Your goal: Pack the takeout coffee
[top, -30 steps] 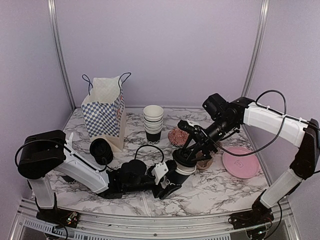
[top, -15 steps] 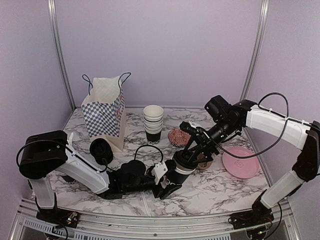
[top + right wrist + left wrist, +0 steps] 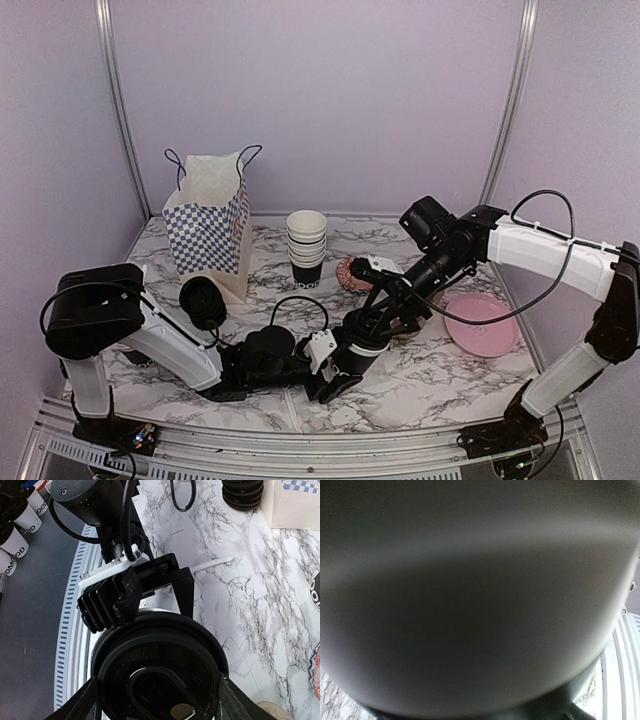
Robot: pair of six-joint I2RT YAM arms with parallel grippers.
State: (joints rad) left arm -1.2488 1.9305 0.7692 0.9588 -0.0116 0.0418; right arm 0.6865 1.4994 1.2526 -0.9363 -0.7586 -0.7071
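Note:
Next, I let go of the lid with my right gripper on the bare marble (image 3: 419, 366) between the cup and the pink plate. The lid is still on top of the cup.
The takeout coffee cup (image 3: 361, 348) stands low near the front middle of the table, with a black lid (image 3: 160, 675) on top and a white rim showing under it. My left gripper (image 3: 338, 366) is shut on the cup's side, and its black fingers (image 3: 184, 589) show behind the lid in the right wrist view. My right gripper (image 3: 378, 322) is over the cup with its fingers on both sides of the lid (image 3: 372, 328). The left wrist view is filled by the blurred dark cup wall (image 3: 470, 605).
A blue checkered paper bag (image 3: 210, 215) stands at the back left. A stack of black lids (image 3: 203, 300) lies in front of it. A stack of white-rimmed cups (image 3: 306, 245), a red-and-white patterned bowl (image 3: 352, 272) and a pink plate (image 3: 480, 325) are behind and right. A white stirrer (image 3: 215, 564) lies near.
My right gripper has come down and toward the near edge with the lid onto the cup. The cup and left gripper have sunk slightly lower.

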